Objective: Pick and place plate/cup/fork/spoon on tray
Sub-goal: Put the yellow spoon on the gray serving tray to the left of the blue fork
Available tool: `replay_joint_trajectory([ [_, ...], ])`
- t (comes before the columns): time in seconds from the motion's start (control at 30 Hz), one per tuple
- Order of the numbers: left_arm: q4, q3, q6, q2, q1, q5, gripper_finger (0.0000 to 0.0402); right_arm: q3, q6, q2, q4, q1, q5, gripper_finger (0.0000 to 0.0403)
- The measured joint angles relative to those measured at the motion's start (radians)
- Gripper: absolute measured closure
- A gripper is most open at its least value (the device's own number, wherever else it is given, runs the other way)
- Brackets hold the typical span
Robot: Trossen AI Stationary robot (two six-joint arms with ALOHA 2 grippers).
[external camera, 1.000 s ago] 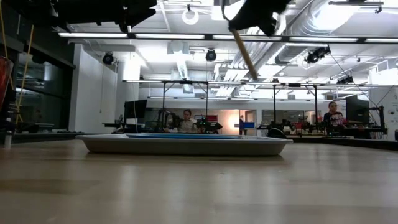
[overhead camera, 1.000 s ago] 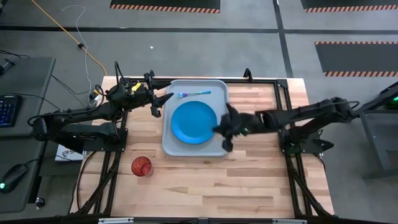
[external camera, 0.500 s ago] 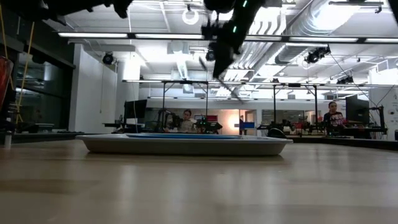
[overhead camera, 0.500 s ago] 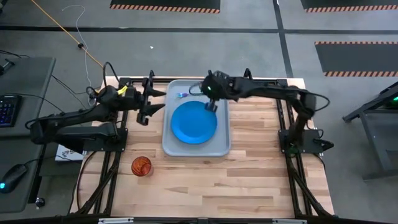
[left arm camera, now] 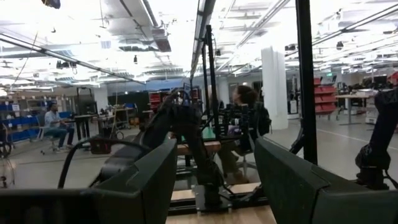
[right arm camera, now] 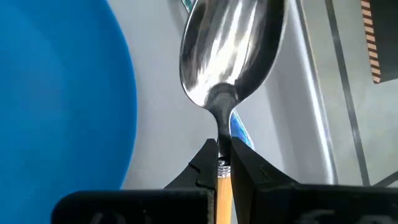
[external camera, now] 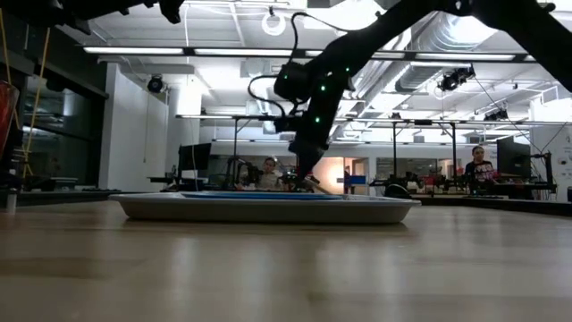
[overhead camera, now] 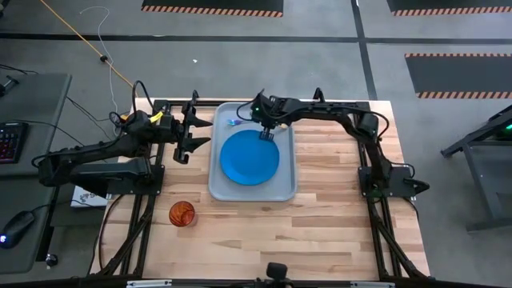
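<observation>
My right gripper is holding the spoon. It will let go of the spoon on the tray's bottom between the blue plate and the fork (overhead camera: 260, 127) (right arm camera: 160, 142).
The light-grey tray (overhead camera: 222, 186) lies mid-table with the blue plate (overhead camera: 250, 157) in it. The fork (overhead camera: 240, 122) lies in the tray's far part, beyond the plate. My right gripper (overhead camera: 268, 131) is low over the tray's far part, between plate and fork, shut on the spoon (right arm camera: 231, 50). The spoon's silvery head points ahead of the fingers over the tray floor (right arm camera: 155, 137), beside the plate (right arm camera: 62, 93). The red-orange cup (overhead camera: 182, 214) stands on the table at the near left. My left gripper (overhead camera: 206, 132) hovers open and empty left of the tray. My right gripper pinches the spoon between its two fingers (right arm camera: 205, 165) at the top of the orange handle (right arm camera: 221, 177), just behind the silvery neck. The fingers slant down from the table's right and lie along the spoon. Whether the head touches the tray I cannot tell.
The tray's raised rim (external camera: 268, 207) stands a little above the wooden table. Bare wood (overhead camera: 320, 224) lies near and right of the tray. People and workbenches show in the room beyond the table (external camera: 474, 170).
My right gripper has carried the spoon from the tray's right edge toward the table's far-left, over the plate, and down to the tray's far part. My left gripper has drawn back a little toward the table's left edge.
</observation>
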Motion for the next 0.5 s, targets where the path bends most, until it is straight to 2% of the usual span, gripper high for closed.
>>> replay_joint_trajectory([
  [0.5,0.001,0.000,-0.008,0.000,0.000,0.000,0.0197,0.001,0.053,0.078,0.075,-0.001,-0.056,0.0400],
])
